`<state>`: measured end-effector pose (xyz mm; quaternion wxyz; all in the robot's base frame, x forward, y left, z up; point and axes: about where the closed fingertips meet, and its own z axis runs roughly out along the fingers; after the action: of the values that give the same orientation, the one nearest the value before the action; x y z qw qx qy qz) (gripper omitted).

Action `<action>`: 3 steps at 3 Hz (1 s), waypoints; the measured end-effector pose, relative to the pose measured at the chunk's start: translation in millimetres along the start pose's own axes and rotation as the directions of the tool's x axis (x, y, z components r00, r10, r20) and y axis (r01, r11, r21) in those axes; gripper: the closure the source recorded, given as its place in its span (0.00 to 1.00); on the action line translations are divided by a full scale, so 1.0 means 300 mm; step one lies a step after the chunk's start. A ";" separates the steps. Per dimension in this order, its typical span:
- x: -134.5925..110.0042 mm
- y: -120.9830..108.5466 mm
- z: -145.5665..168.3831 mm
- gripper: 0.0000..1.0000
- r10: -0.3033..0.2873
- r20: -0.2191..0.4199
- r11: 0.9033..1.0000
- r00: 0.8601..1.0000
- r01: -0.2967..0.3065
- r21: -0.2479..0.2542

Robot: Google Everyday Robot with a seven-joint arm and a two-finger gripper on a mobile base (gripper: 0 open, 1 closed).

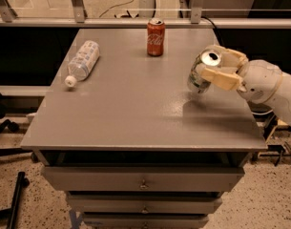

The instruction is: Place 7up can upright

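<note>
I will set the 7up can upright with my gripper on the shadowed patch of the grey table (199, 104) just below it.
The 7up can (200, 76) is a silvery can with green print, held near the right side of the grey table (135, 109). It is tilted, its silver top facing up and toward the camera, its bottom edge close to or on the table top. My gripper (217, 67) comes in from the right on a cream arm, and its fingers (220, 75) are shut around the can's upper part.
A red cola can (155, 37) stands upright at the back middle of the table. A clear plastic water bottle (82, 62) with a white cap lies on its side at the left. Drawers sit below the table top. A rail runs behind the table.
</note>
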<state>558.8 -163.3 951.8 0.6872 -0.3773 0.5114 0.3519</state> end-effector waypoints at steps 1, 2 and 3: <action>0.003 -0.008 -0.014 1.00 0.064 -0.003 0.997 0.998 -0.064 0.038; 0.026 -0.015 -0.028 1.00 0.118 -0.028 0.991 0.993 -0.115 0.069; 0.062 -0.012 -0.032 1.00 0.134 -0.078 0.988 0.988 -0.128 0.081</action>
<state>561.9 -171.6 932.6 0.6545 -0.3308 0.5762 0.3608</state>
